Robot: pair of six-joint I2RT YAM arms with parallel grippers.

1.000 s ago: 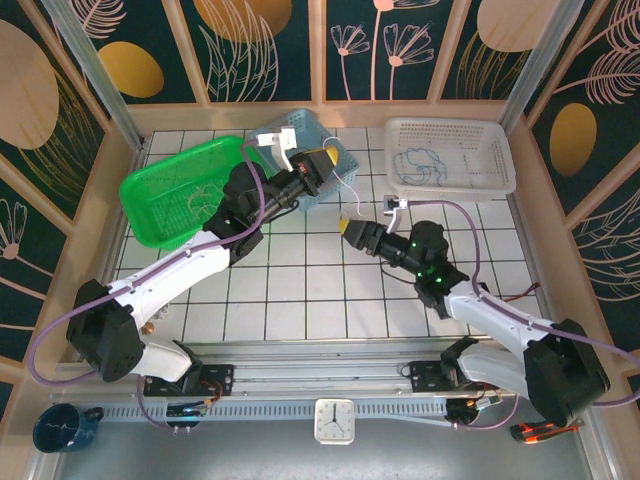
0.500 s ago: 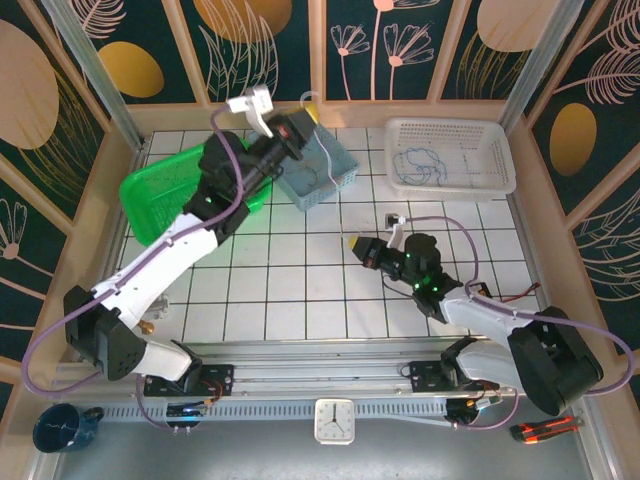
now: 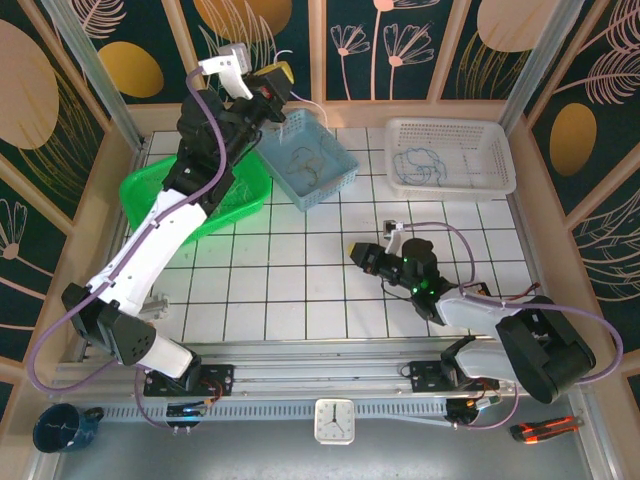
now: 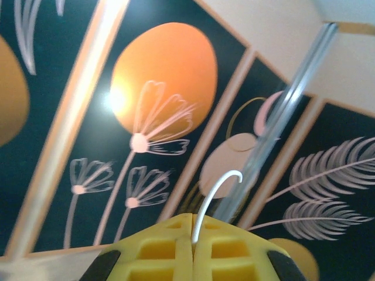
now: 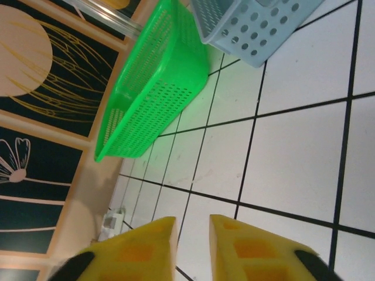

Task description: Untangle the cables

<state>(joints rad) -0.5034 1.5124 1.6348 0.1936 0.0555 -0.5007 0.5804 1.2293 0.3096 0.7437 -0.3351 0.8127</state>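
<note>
My left gripper should release the thin pale white cable on the mesh bottom of the green basket point(image 3: 216, 199).
My left gripper point(image 3: 279, 71) is raised high near the back wall, above the blue basket point(image 3: 340, 180). It is shut on a thin pale white cable point(image 4: 214, 187), which curls up out of the closed yellow pads point(image 4: 225, 249). Grey-brown cables point(image 3: 305, 165) lie looped inside the blue basket. A thin blue cable point(image 3: 418, 166) rests in the white basket point(image 3: 500, 150) at the back right. My right gripper point(image 3: 356, 249) sits low over the middle tiles, open, with bare tile between its fingers point(image 5: 149, 246).
A green basket point(image 3: 150, 190) sits tilted at the back left, beside the blue basket point(image 5: 258, 29); its green mesh wall point(image 5: 158, 88) faces my right gripper. Wooden-framed wall panels enclose the table on three sides. A clock point(image 3: 333, 420) stands at the near rail.
My left arm has swung up and back to the left, carrying the white cable along. My right arm has drawn back and lowered toward the near side.
</note>
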